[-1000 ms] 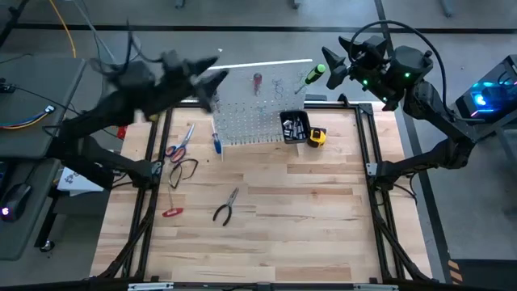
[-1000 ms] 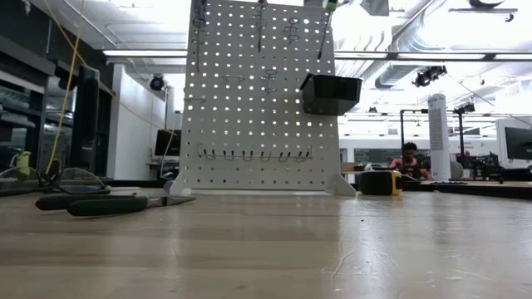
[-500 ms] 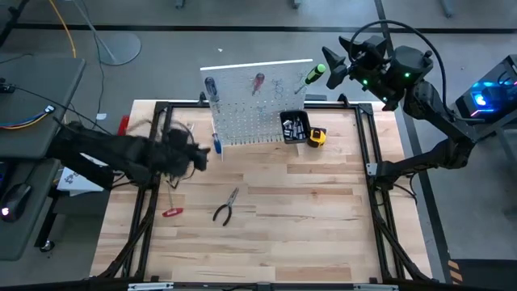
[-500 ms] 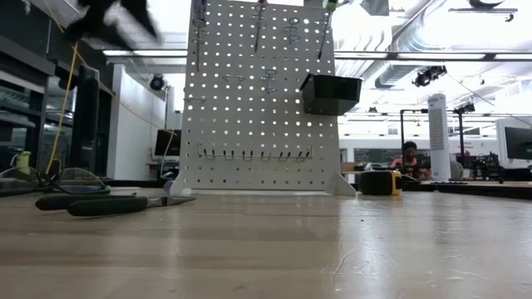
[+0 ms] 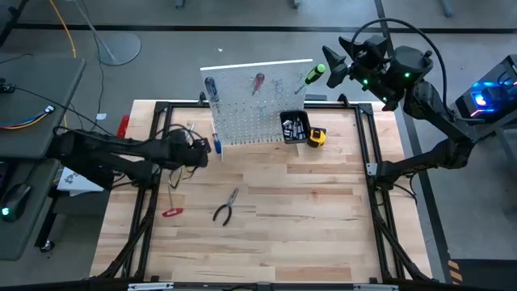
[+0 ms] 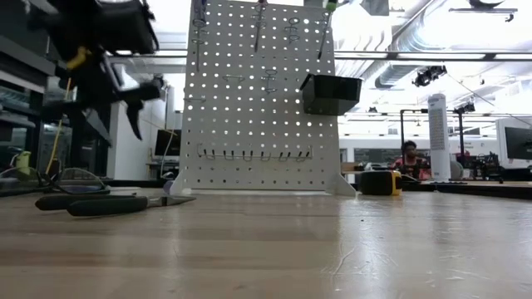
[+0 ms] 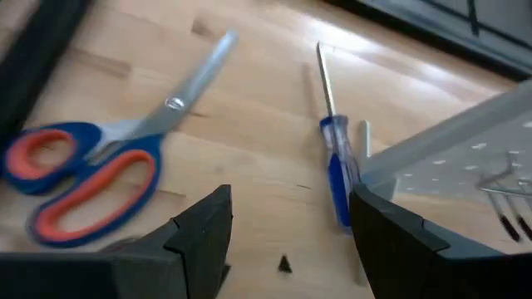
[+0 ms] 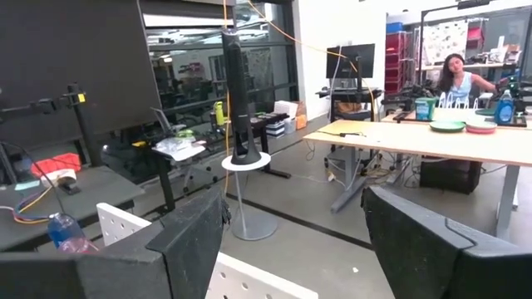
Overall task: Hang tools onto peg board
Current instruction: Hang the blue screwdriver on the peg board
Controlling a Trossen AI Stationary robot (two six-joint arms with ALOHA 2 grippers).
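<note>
I will next move my left gripper to the handle's back end (image 5: 218, 150) (image 7: 343, 218) on the blue screwdriver lying beside the peg board and close it there.
The white peg board (image 5: 250, 109) stands upright at the table's far side, its feet on the wood. A blue-handled (image 5: 211, 86), a red-handled (image 5: 258, 81) and a green-handled screwdriver (image 5: 311, 75) hang along its top. My left gripper (image 7: 287, 208) is open, low over the far left of the table. Blue-and-orange scissors (image 7: 91, 166) and another blue screwdriver (image 7: 337, 166) lie flat just ahead of its fingers. Pliers (image 5: 226, 206) and a red T-handle hex key lie nearer the front. My right gripper (image 5: 327, 69) waits open, raised behind the board's top right corner.
A black bin (image 5: 294, 127) hangs on the board's right side, and a yellow tape measure (image 5: 317, 137) sits beside it. A black metal frame (image 5: 367, 145) borders the table. A pair of dark-framed glasses (image 5: 184, 170) lies by my left gripper. A person (image 6: 409, 158) sits far behind.
My left gripper has swung down from the peg board's top left corner toward the table's left side. It has rolled and tipped downward on the way, and now hangs open just above the scissors. The tools on the table have not moved.
</note>
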